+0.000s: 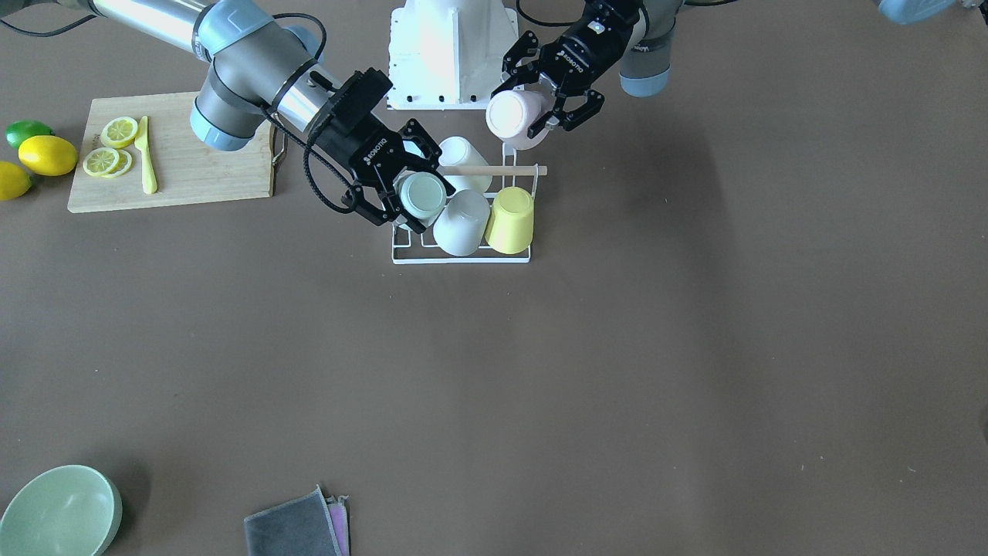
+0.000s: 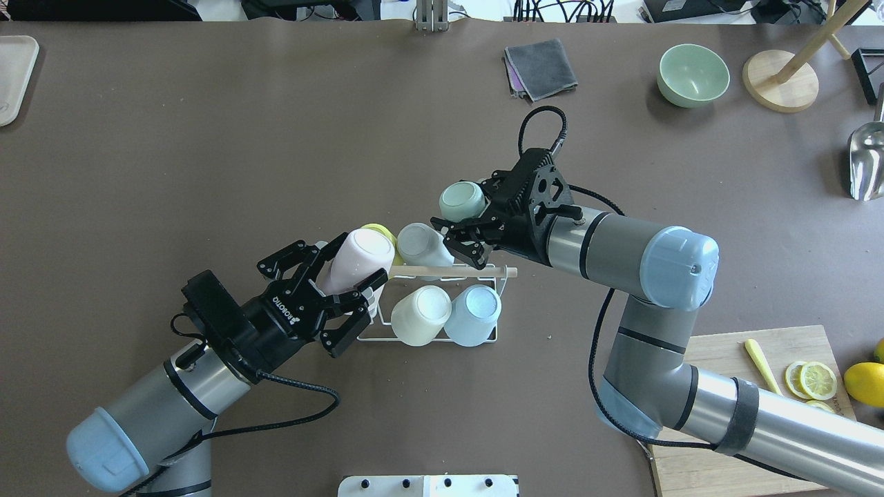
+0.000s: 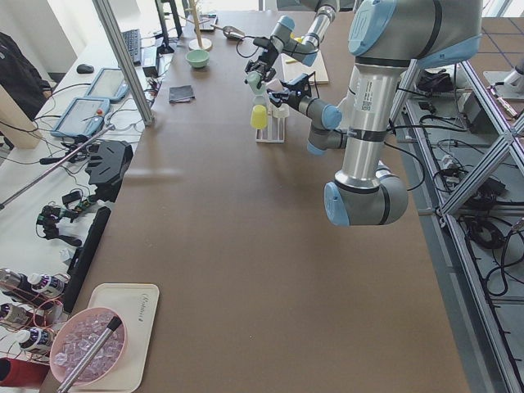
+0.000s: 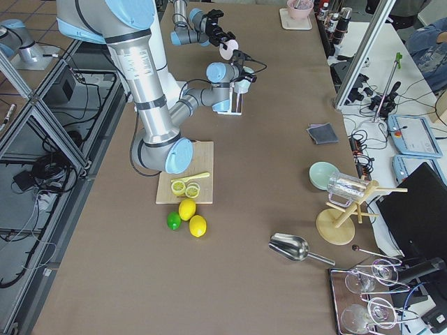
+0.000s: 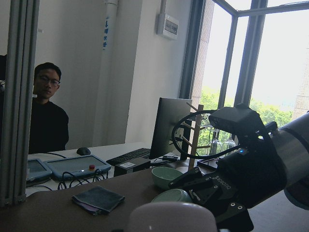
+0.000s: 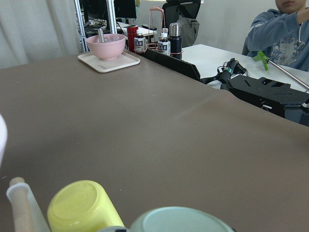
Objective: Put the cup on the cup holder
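Observation:
Next, my left gripper lets go of the pink cup on the cup holder's empty corner (image 1: 510,158), across the rod from the yellow cup.
The cup holder (image 1: 463,258), a white wire rack with a wooden rod (image 1: 494,171) across its top, stands mid-table near the robot base. Several cups sit upside down on it, among them a yellow cup (image 1: 511,220) and a white cup (image 1: 461,224). My right gripper (image 1: 421,197) is shut on a mint green cup (image 2: 463,200), held tilted at the rack's corner beside the white cup. My left gripper (image 2: 356,266) is shut on a pale pink cup (image 2: 359,259), held tilted above the rack's opposite end. The pink cup partly hides the yellow cup (image 2: 376,231) in the overhead view.
A wooden cutting board (image 1: 193,177) with lemon slices and a yellow knife lies beside the right arm, with whole lemons (image 1: 48,154) and a lime past it. A green bowl (image 1: 58,510) and a grey cloth (image 1: 297,525) sit at the far edge. A person (image 5: 46,116) sits beyond the table.

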Motion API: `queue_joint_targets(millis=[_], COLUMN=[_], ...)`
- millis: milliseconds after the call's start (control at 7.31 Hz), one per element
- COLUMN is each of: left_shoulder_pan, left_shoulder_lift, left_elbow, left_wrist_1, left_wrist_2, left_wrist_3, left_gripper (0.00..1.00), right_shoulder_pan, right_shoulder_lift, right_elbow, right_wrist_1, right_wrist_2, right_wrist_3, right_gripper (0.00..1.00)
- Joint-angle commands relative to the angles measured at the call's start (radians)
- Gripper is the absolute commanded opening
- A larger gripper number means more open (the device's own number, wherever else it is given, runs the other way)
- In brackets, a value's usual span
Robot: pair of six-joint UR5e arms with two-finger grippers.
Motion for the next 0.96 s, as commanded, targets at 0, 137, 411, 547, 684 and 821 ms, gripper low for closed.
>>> queue_joint_targets(millis=[0,137,411,547,684,821], left_shoulder_pan=[0.031,0.039,0.042,0.042,0.042,0.042], left_shoulder_lift=[-0.015,-0.009,-0.004,-0.005,-0.009,-0.015], left_elbow=[0.028,0.032,0.042,0.044,0.051,0.065], left_wrist_1=[-0.039,-0.071,-0.079,-0.080,-0.080,-0.080], left_wrist_2=[0.017,0.018,0.018,0.023,0.023,0.023], left_wrist_3=[0.001,0.001,0.002,0.001,0.001,0.001], left_gripper=[0.00,0.00,0.00,0.00,0.00,0.00], right_shoulder_pan=[-0.003,-0.007,-0.013,-0.015,-0.016,-0.016], right_shoulder_lift=[-0.019,-0.019,-0.017,-0.017,-0.017,-0.017], right_elbow=[0.004,0.007,0.007,0.007,0.007,0.007], right_wrist_1=[0.026,0.025,0.025,0.025,0.025,0.025], right_wrist_2=[0.001,0.001,0.001,0.001,0.001,0.001], right_wrist_3=[0.007,0.015,0.024,0.032,0.049,0.051], right_gripper=[0.05,0.16,1.00,1.00,1.00,1.00])
